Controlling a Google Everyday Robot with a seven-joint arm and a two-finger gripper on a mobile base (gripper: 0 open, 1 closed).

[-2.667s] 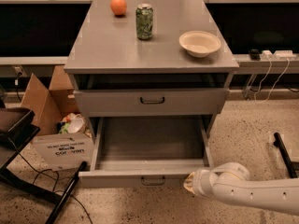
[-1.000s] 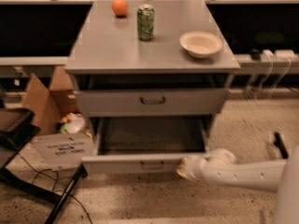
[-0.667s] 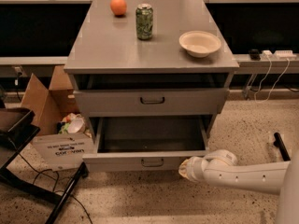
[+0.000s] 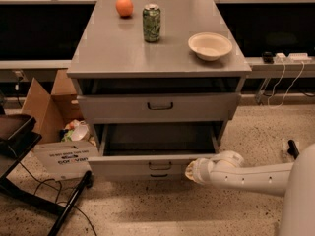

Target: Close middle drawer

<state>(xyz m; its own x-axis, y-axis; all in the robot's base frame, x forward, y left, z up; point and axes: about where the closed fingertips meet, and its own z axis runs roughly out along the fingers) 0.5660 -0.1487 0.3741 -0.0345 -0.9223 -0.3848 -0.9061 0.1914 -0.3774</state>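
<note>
Next, I release the middle drawer, shut between the top drawer and the lowest drawer (image 4: 150, 149).
The middle drawer (image 4: 147, 165) of the grey cabinet stands partly open. Its dark inside shows behind a low grey front panel with a small dark centre handle (image 4: 160, 165). My gripper (image 4: 190, 171) is at the end of the white arm that comes in from the lower right. It sits against the right end of the drawer's front panel. The top drawer (image 4: 157, 107) above is shut. Only a sliver of the lowest drawer (image 4: 158, 175) shows under the middle one.
On the cabinet top (image 4: 108, 48) stand an orange (image 4: 124, 6), a green can (image 4: 151, 23) and a white bowl (image 4: 210, 45). A cardboard box (image 4: 54, 127) with rubbish sits at the left. A black stand (image 4: 29, 191) and cables lie on the floor at the lower left.
The middle drawer has slid a good way into the cabinet. My gripper and arm have moved towards the cabinet along with its front panel.
</note>
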